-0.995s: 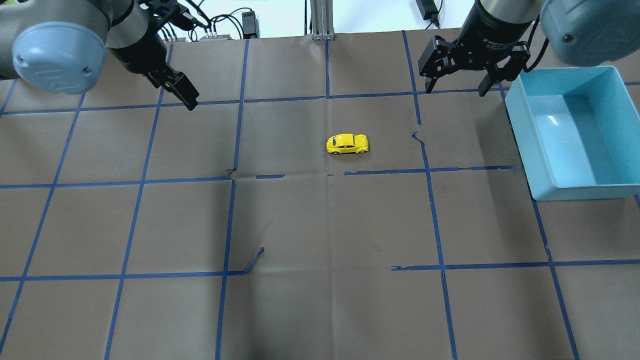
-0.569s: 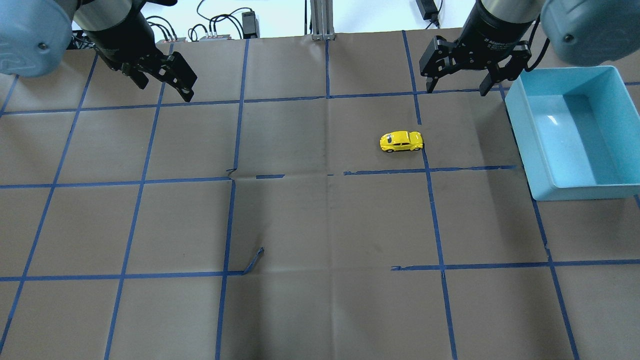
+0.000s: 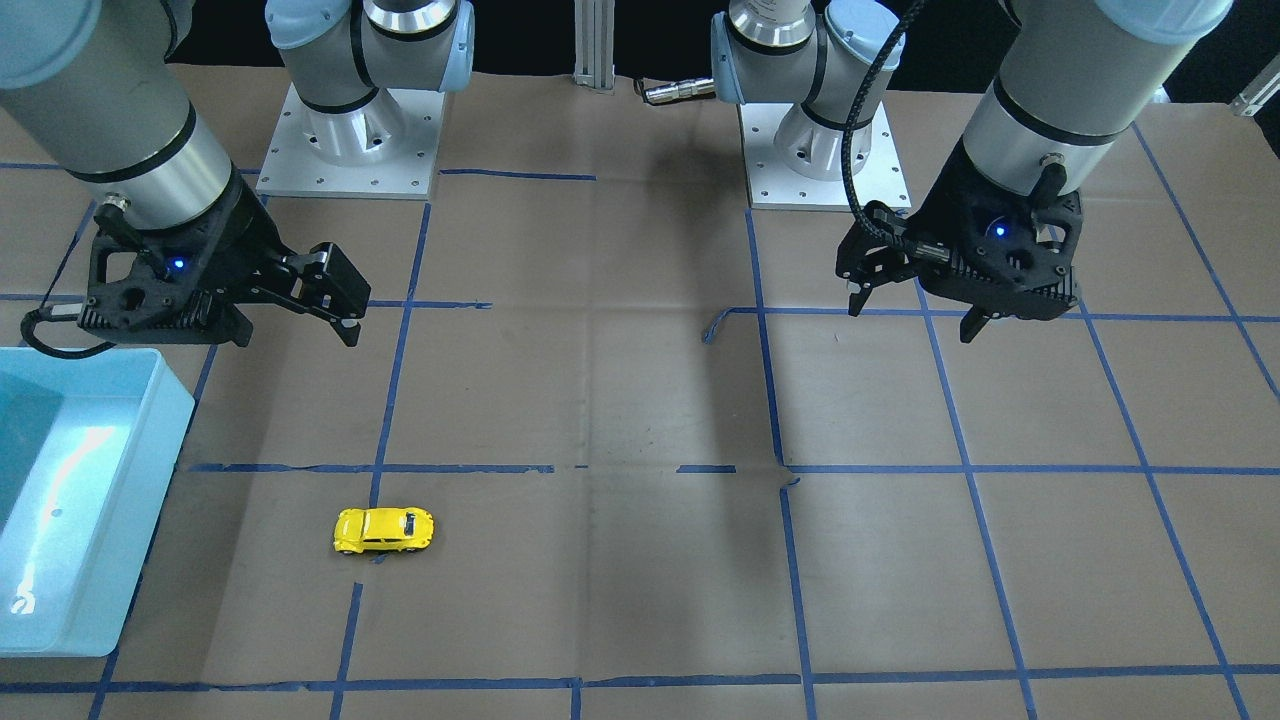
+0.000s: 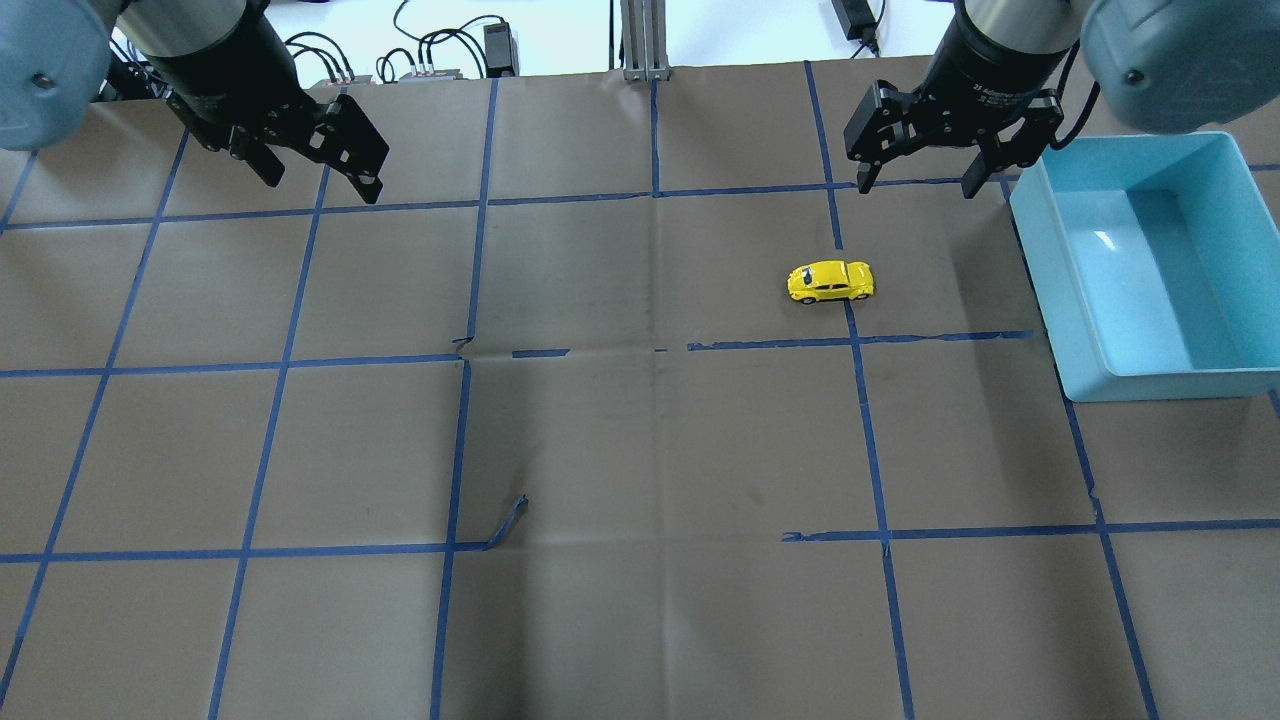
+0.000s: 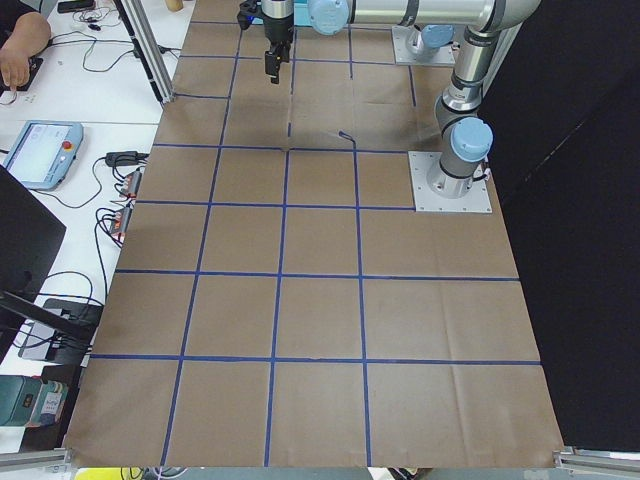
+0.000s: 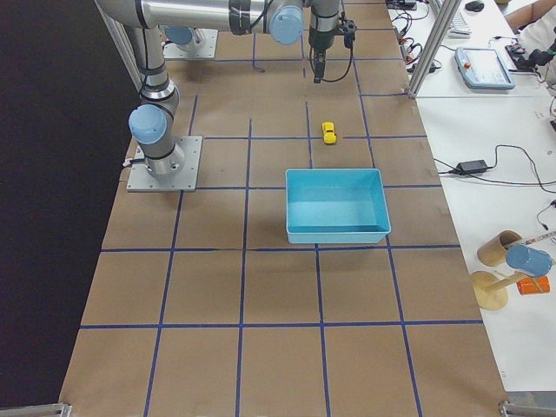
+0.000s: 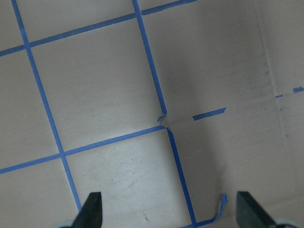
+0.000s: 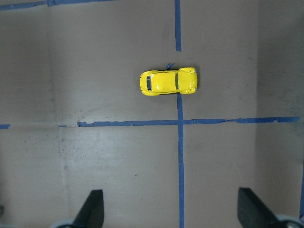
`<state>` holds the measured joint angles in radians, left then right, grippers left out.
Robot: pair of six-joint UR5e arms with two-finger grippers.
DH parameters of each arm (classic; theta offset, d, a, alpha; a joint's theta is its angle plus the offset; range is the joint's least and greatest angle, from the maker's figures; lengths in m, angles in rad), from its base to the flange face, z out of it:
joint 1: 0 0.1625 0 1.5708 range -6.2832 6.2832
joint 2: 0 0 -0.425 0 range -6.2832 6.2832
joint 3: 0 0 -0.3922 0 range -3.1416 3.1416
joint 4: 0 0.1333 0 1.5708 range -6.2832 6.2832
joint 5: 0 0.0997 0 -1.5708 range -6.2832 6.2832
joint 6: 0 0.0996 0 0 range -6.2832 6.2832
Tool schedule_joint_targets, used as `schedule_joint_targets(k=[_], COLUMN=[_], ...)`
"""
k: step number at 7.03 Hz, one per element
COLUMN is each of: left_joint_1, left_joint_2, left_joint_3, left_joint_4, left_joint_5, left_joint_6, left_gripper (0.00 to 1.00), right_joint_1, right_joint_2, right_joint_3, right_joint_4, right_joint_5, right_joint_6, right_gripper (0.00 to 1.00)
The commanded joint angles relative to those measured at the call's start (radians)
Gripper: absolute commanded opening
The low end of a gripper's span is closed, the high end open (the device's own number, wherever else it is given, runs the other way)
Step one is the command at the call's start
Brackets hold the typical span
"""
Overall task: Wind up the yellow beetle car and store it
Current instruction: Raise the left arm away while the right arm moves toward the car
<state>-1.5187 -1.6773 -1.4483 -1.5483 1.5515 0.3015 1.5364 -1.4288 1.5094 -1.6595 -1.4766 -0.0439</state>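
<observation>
The robot's right gripper should next go down to the yellow beetle car's middle [image 3: 378,529] [image 8: 166,82] and close there, its fingers on the car's long sides below the roof.
The yellow beetle car [image 4: 831,282] stands on its wheels on the brown paper, right of centre, on a blue tape line. It also shows in the front view as the car [image 3: 384,530] and in the right wrist view as the car [image 8: 168,81], with nothing touching it. My right gripper [image 4: 916,188] hovers open and empty just behind the car. My left gripper [image 4: 320,185] hangs open and empty over the far left of the table, well away from it. The left wrist view shows only paper and tape between the open fingertips [image 7: 92,211].
A light blue bin [image 4: 1040,260] with nothing in it sits well in from the table's right edge, a short way right of the car. Blue tape lines grid the paper, with a loose tape end [image 4: 510,520] near the middle. Cables and a metal post [image 4: 640,40] lie beyond the far edge.
The car has rolled right from the table's centre toward the bin side. My left gripper has turned and drawn back slightly. The right gripper has hardly moved.
</observation>
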Motion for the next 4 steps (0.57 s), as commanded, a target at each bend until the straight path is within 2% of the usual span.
schedule_joint_targets(k=[1, 2, 4], left_joint_1=[0.0, 0.003, 0.003], left_joint_2=[0.008, 0.01, 0.016], left_joint_3=[-0.007, -0.009, -0.017], left_joint_4=[-0.001, -0.001, -0.001], left_joint_5=[-0.002, -0.01, -0.019], left_joint_6=[-0.045, -0.047, -0.048], left_gripper=[0.99, 0.99, 0.99], right_joint_1=[-0.002, -0.007, -0.013], right_joint_2=[0.046, 0.069, 0.134], right_joint_3=[0.012, 0.029, 0.041], right_joint_4=[-0.064, -0.147, -0.152], right_joint_5=[-0.007, 0.002, -0.01], right_joint_6=[-0.274, -0.462, -0.87], right_gripper=[1.0, 1.0, 1.0])
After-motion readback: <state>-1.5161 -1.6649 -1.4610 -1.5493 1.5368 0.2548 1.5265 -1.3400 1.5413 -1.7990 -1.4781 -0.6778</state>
